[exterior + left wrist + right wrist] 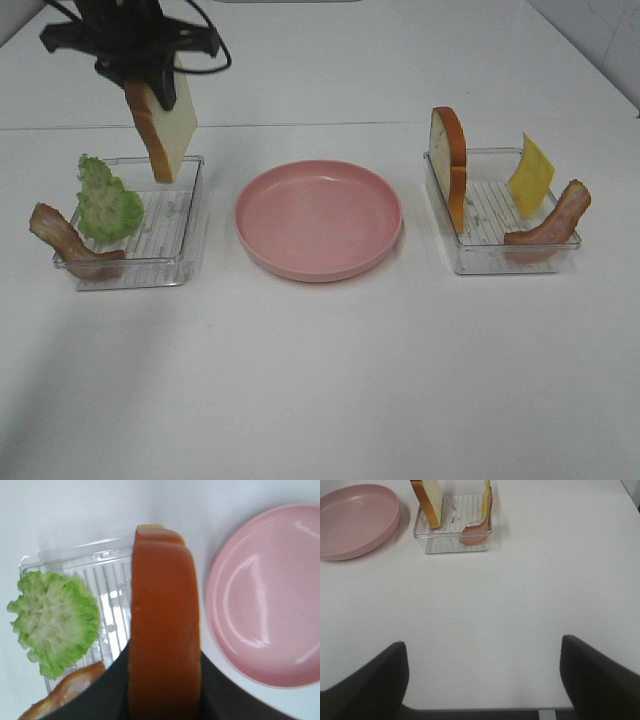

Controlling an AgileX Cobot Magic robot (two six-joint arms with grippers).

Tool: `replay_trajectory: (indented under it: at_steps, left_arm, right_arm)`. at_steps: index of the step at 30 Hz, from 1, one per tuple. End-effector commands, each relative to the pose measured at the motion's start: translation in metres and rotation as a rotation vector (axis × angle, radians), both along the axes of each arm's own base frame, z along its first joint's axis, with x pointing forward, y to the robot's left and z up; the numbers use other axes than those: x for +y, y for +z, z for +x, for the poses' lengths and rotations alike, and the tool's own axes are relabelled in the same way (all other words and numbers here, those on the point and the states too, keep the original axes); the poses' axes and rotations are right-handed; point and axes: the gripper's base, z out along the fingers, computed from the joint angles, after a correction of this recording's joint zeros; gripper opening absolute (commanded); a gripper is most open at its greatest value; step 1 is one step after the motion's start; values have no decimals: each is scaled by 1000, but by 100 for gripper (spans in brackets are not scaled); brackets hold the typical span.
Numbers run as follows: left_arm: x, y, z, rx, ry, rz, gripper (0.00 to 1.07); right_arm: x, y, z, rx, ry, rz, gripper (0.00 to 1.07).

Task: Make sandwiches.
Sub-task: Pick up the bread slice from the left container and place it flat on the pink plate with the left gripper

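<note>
I should use my left gripper to set the bread slice down on the middle of the round pink plate [317, 220] [296, 595], and let it go there.
My left gripper [150, 82] is shut on a bread slice [162, 128] with an orange-brown crust and holds it upright in the air above the far edge of the left clear tray [190, 215]. In the left wrist view the crust [165, 625] fills the middle between the dark fingers [107, 692]. Green lettuce [108, 200] and a bacon strip [62, 238] lean in that tray. The right clear tray [500, 262] holds a second bread slice [450, 165], a yellow cheese square [531, 175] and a bacon strip [550, 225]. My right gripper [482, 680] is open and empty over bare table, well short of the right tray [451, 544].
A round pink plate [318, 220] stands empty between the two trays; it also shows in the left wrist view [270, 600] and the right wrist view [355, 520]. The white table [320, 380] stretches toward the front edge.
</note>
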Motion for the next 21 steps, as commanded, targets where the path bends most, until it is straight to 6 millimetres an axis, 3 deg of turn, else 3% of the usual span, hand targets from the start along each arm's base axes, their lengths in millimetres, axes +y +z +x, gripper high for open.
replay_trajectory:
  at_steps: [1,5,8,17,21]
  left_arm:
    - [-9,30,-16,3,-19,-151,0]
    - [-22,28,-13,4,-37,-284,0]
    - [-35,15,-9,38,-45,-361,0]
    - [-88,-45,1,105,-90,-515,0]
    - [-100,-59,3,104,-83,-545,0]
  right_arm:
    - [0,-1,-3,-35,9,0,80]
    - [0,-1,-3,-35,9,0,80]
    - [0,-1,-3,-35,9,0,80]
    - [0,-1,-3,-35,9,0,80]
    - [0,-1,-3,-35,9,0,80]
